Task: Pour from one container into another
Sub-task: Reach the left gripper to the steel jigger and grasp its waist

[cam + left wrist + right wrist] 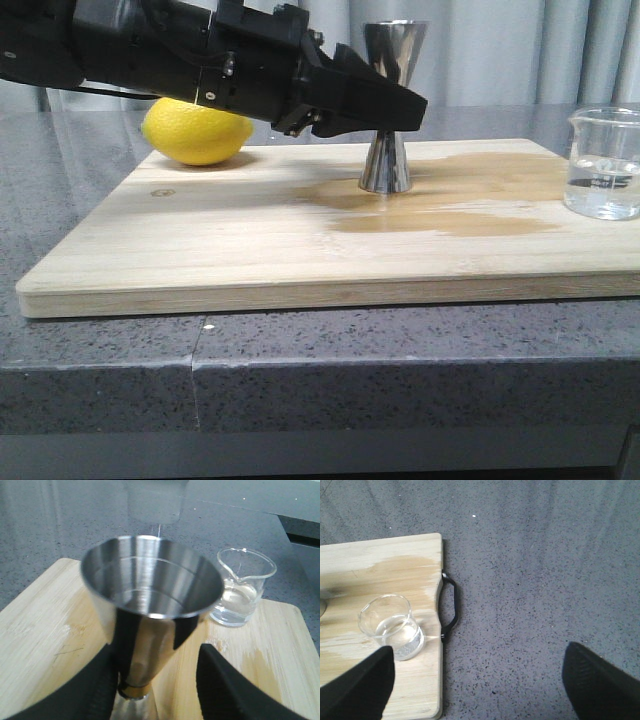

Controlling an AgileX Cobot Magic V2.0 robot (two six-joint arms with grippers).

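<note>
My right gripper is to head next for the clear glass beaker, where I need to close it around the beaker's middle (602,168) (399,630), between its rim and its base.
The steel jigger (386,162) stands upright on the wooden cutting board (230,250), its upper cup empty in the left wrist view (150,580). My left gripper (404,106) reaches in at the jigger's gold waist and is closing on it. One finger (95,690) touches the jigger and the other (225,690) stands apart from it. The clear glass beaker (604,165) with some clear liquid sits at the board's right end (242,587). My right gripper (477,680) hangs open above the counter, beside the beaker (392,626), and holds nothing.
A yellow lemon (195,132) lies at the board's back left, behind the left arm. A wet stain (450,205) spreads across the board between jigger and beaker. The board's black handle (449,605) juts over the grey stone counter (535,580).
</note>
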